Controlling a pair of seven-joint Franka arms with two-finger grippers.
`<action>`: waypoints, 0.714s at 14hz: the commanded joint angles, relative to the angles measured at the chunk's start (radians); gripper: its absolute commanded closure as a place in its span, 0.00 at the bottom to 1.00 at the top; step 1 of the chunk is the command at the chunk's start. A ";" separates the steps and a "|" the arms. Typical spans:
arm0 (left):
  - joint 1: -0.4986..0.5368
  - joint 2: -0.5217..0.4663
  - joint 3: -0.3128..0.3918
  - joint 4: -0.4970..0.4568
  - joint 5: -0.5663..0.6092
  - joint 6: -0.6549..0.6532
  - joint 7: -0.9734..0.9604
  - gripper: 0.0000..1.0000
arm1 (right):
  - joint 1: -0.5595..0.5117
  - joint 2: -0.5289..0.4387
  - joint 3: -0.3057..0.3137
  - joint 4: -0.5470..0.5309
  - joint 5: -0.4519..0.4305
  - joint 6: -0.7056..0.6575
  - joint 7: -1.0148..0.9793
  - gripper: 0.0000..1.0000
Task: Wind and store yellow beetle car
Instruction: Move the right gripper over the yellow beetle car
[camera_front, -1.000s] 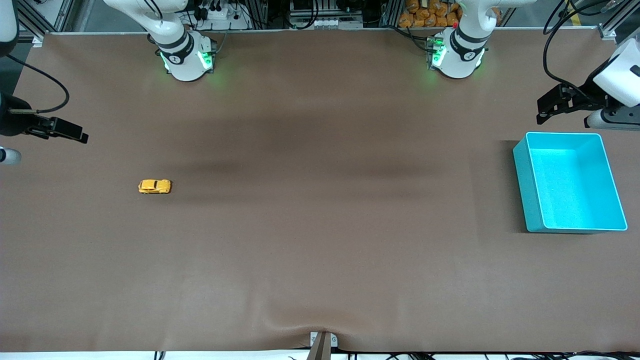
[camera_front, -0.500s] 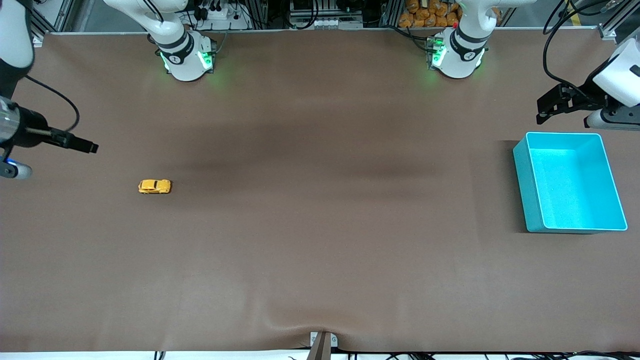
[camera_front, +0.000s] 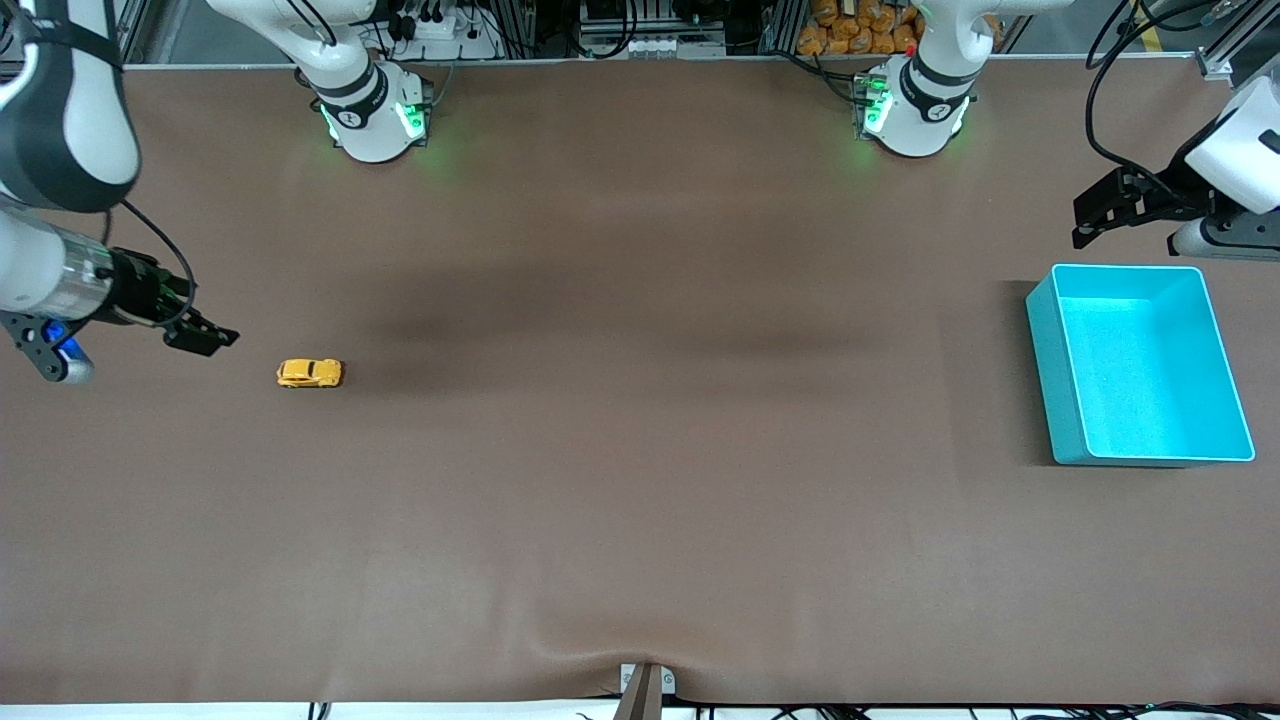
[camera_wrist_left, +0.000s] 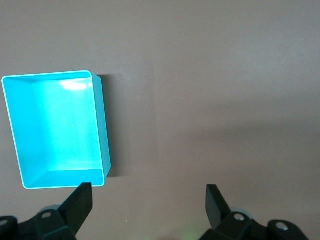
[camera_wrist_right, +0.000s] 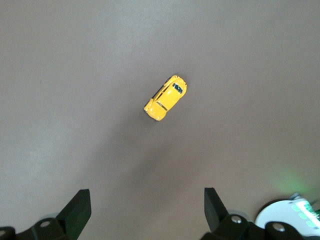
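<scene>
Next, my right gripper grips the yellow beetle car across its sides, on the car's half (camera_front: 296, 372) (camera_wrist_right: 158, 107) farthest from the teal bin.
The yellow beetle car (camera_front: 310, 373) stands on its wheels on the brown table, toward the right arm's end. My right gripper (camera_front: 205, 337) hangs open over the table just beside the car, on the table-end side. In the right wrist view the car (camera_wrist_right: 166, 98) lies ahead of the gripper (camera_wrist_right: 147, 200), with nothing between its fingers. My left gripper (camera_front: 1092, 218) waits open above the table next to the teal bin (camera_front: 1046, 375). The left wrist view shows the bin (camera_wrist_left: 101, 125) with nothing in it, ahead of that gripper (camera_wrist_left: 149, 197).
Both arm bases (camera_front: 372, 115) (camera_front: 912, 112) stand along the table's edge farthest from the front camera. A small bracket (camera_front: 645, 685) sits at the table's near edge. Brown mat covers the stretch between car and bin.
My right arm has swung in from the table's end, bringing its open gripper lower and closer to the car. The car, the bin and the left arm have not moved.
</scene>
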 joint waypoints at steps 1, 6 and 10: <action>0.007 -0.017 -0.003 -0.006 -0.022 0.006 0.022 0.00 | 0.015 -0.015 0.001 -0.062 0.011 0.072 0.192 0.00; 0.009 -0.017 -0.001 -0.006 -0.022 0.006 0.022 0.00 | -0.007 -0.005 -0.001 -0.172 0.013 0.215 0.445 0.00; 0.009 -0.017 -0.001 -0.006 -0.020 0.006 0.022 0.00 | -0.013 0.042 -0.002 -0.233 0.011 0.315 0.585 0.00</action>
